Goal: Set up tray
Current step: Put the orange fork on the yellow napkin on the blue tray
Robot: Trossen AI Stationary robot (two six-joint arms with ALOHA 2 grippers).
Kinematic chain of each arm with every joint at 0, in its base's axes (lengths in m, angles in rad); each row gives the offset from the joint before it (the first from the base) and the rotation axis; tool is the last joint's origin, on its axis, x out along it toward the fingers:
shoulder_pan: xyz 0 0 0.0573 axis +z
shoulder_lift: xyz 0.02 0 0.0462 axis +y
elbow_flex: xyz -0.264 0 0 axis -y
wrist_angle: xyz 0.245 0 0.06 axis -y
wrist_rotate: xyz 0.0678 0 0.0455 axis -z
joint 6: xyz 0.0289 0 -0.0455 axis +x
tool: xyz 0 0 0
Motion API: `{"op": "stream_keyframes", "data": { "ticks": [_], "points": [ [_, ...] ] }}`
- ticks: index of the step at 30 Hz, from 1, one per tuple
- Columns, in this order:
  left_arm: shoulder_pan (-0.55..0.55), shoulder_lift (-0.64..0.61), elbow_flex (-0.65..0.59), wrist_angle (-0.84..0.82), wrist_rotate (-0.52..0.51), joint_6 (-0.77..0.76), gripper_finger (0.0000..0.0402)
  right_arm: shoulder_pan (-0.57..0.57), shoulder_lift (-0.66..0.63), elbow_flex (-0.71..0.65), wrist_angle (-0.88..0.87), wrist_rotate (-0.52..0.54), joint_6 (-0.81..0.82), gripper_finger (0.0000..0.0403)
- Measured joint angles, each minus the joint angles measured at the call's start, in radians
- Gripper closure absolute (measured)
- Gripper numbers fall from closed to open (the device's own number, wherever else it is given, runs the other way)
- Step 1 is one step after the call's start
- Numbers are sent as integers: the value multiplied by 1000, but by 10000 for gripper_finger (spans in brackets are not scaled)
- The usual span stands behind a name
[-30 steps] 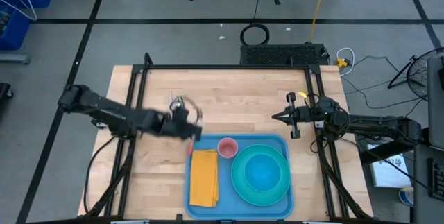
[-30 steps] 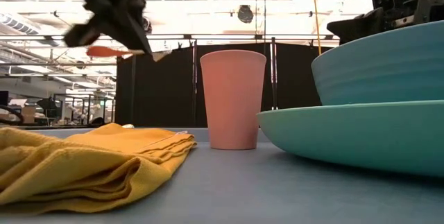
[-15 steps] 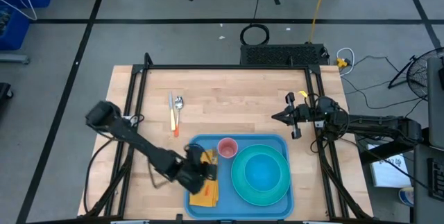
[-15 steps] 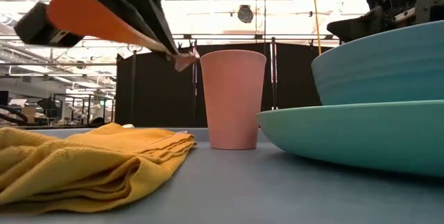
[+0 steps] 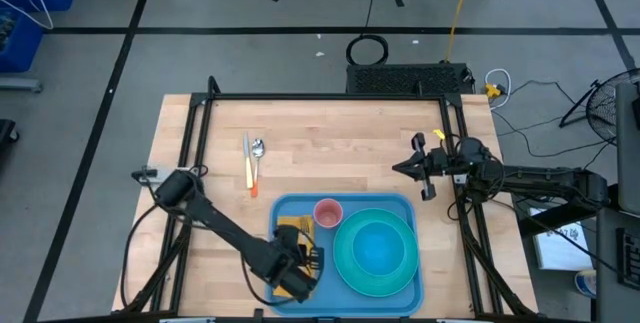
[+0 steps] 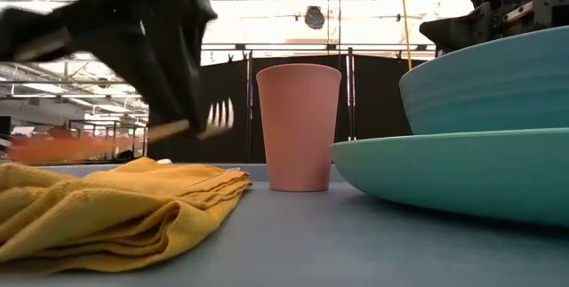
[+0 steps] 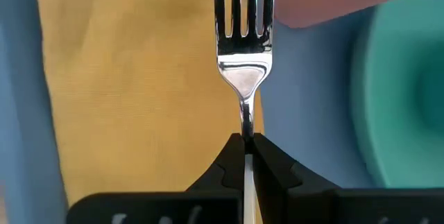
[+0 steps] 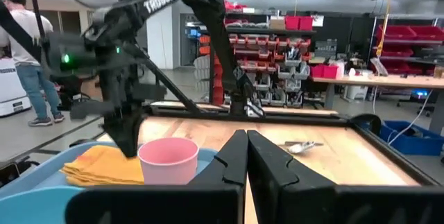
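Note:
The fork will go down lengthwise on the folded yellow napkin (image 5: 297,256) (image 7: 203,174), slightly toward the teal plate, when I set it there with my left gripper.
The blue tray (image 5: 410,213) lies at the table's near edge. It carries a teal plate (image 5: 345,263) with a bowl (image 5: 378,248), a pink cup (image 5: 328,212) and a folded yellow napkin (image 5: 291,228). My left gripper (image 5: 300,261) hovers low over the napkin (image 7: 125,78), shut on a fork (image 7: 243,37) with an orange handle (image 6: 53,145). My right gripper (image 5: 400,169) waits shut above the bare table, just past the tray's far right corner. My left gripper pinches the fork between its two fingers at the thin neck (image 7: 246,123) just behind the tines. The fingers (image 6: 173,74) come from above. The fork is lifted clear of the napkin and about level, its tines (image 6: 220,115) pointing toward the pink cup (image 6: 298,127).
A spoon (image 5: 258,149) and a yellow-handled knife (image 5: 249,168) lie on the wood beyond the tray's far left corner. A black metal frame (image 5: 330,97) runs along the table's far edge and sides. A person (image 8: 28,57) stands in the room behind.
My left gripper has carried the fork from beside the spoon and knife toward the near edge. It now sits over the napkin on the tray and has come down lower. The fork has not turned about; its tines still point away from the near edge.

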Motion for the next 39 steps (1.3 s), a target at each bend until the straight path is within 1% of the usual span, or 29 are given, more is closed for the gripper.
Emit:
{"op": "stream_keyframes", "data": {
  "ticks": [8, 12, 18, 27, 31, 33, 39],
  "points": [
    [41, 13, 0, -2, 0, 37, 392, 0, 0, 0, -15, -2, 65, 403],
    [50, 13, 0, -20, 50, 38, 392, 0, 0, 0, -19, -3, 94, 403],
    [34, 13, 0, -43, 49, -1, 392, 0, 0, 0, -20, -3, 97, 403],
    [35, 72, 0, -39, 123, -15, 392, 0, 0, 0, -23, -4, 97, 403],
    [40, 83, 2, -31, 129, -11, 391, 0, 0, 0, -27, -4, 97, 403],
    [40, 83, 2, -28, 125, -10, 377, 0, 0, 0, -26, -3, 96, 403],
    [36, 82, 1, -22, 95, 15, 307, 0, 0, 0, -30, -4, 95, 403]
  ]
}}
